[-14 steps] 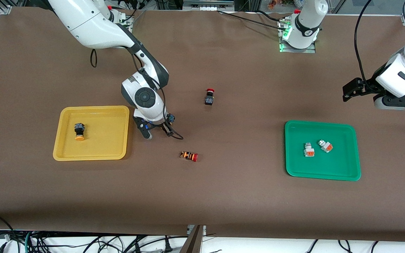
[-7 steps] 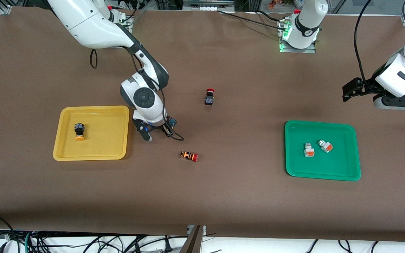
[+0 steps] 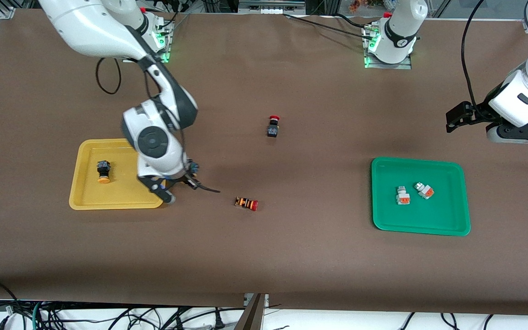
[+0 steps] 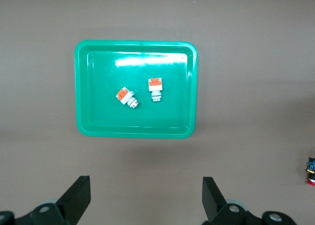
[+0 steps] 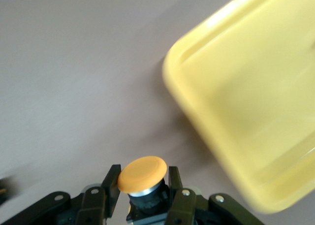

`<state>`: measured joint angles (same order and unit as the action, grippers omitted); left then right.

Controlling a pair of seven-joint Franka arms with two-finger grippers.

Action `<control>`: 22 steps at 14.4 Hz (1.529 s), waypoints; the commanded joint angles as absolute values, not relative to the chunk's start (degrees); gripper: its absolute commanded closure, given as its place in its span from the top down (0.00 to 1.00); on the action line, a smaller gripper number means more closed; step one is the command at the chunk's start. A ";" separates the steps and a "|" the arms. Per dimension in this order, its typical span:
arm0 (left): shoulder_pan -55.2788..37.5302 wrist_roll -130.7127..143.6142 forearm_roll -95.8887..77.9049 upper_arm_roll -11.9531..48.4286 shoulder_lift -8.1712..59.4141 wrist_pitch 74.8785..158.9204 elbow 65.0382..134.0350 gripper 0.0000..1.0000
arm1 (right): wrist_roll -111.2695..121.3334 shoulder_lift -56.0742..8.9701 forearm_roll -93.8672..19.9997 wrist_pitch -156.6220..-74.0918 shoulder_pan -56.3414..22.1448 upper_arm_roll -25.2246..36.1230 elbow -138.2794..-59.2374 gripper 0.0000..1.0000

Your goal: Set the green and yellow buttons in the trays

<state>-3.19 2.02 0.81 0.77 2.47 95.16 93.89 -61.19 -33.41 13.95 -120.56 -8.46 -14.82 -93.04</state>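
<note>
The held button will go down in the yellow tray [image 3: 130, 176] [image 5: 293, 79] beside the other yellow-capped button, set there by my right gripper.
My right gripper [image 3: 176, 189] is shut on a black-bodied button with an orange-yellow cap [image 5: 142, 175], held in the air over the table just beside the yellow tray's [image 3: 124, 202] corner. The right wrist view shows the yellow tray [image 5: 256, 112] close by. Another yellow-capped button [image 3: 103, 171] lies in that tray. Two white-and-orange buttons [image 3: 402, 195] [image 3: 424, 190] lie in the green tray [image 3: 429, 220]; the left wrist view shows that tray [image 4: 98, 77] and both buttons [image 4: 126, 97] [image 4: 155, 89]. My left gripper [image 4: 142, 203] hangs open and empty, up near the left arm's end of the table [image 3: 457, 117], and waits.
A black button with a red cap [image 3: 273, 126] lies on its side mid-table. An orange-striped black button with a red cap [image 3: 247, 203] lies nearer the front camera, close to my right gripper. A cable trails from the right wrist.
My right arm has carried the yellow-capped button from mid-table toward the yellow tray's corner, lifting as it went. The left arm has not moved.
</note>
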 commanded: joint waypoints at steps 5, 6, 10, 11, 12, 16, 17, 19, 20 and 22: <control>-3.52 0.97 0.70 0.53 3.25 93.60 91.93 1.00 | -32.54 -29.27 11.78 -119.09 3.42 -15.29 -97.29 0.00; -3.52 0.97 0.70 0.53 3.25 93.60 91.93 1.00 | -31.65 -29.27 11.78 -119.96 4.47 -15.29 -98.16 0.00; -3.52 1.05 0.70 0.62 3.16 93.52 91.93 1.00 | -29.36 -28.04 11.78 -131.37 6.50 -15.29 -107.73 0.00; -3.52 1.05 0.70 0.62 3.16 93.52 91.93 1.00 | -29.01 -28.04 11.78 -133.66 6.76 -15.29 -109.32 0.00; -3.52 1.05 0.70 0.62 3.16 93.52 91.93 1.00 | -28.66 -28.04 11.86 -135.16 6.77 -15.29 -110.29 0.00; -3.52 1.05 0.70 0.53 3.16 93.51 91.93 1.00 | -23.13 -27.51 11.78 -140.44 9.66 -15.29 -114.78 0.50; -3.52 1.05 0.70 0.61 3.16 93.52 91.93 1.00 | -22.77 -27.25 11.78 -140.36 10.02 -15.29 -114.87 0.68; -3.52 1.05 0.70 0.62 3.16 93.52 91.93 1.00 | -22.76 -26.81 11.78 -140.27 10.02 -15.29 -114.79 0.81; -3.52 1.05 0.70 0.62 3.16 93.52 91.93 1.00 | -22.68 -26.46 11.78 -140.19 10.02 -15.38 -114.70 0.86; -3.52 1.05 0.70 0.53 3.16 93.43 91.93 1.00 | -22.50 -24.97 11.78 -139.75 10.02 -15.38 -114.00 0.90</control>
<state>-3.23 2.02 0.81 0.79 2.47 94.96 93.84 -23.85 -28.18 12.87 -139.53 9.48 -14.79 -112.51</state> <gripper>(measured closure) 0.000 0.150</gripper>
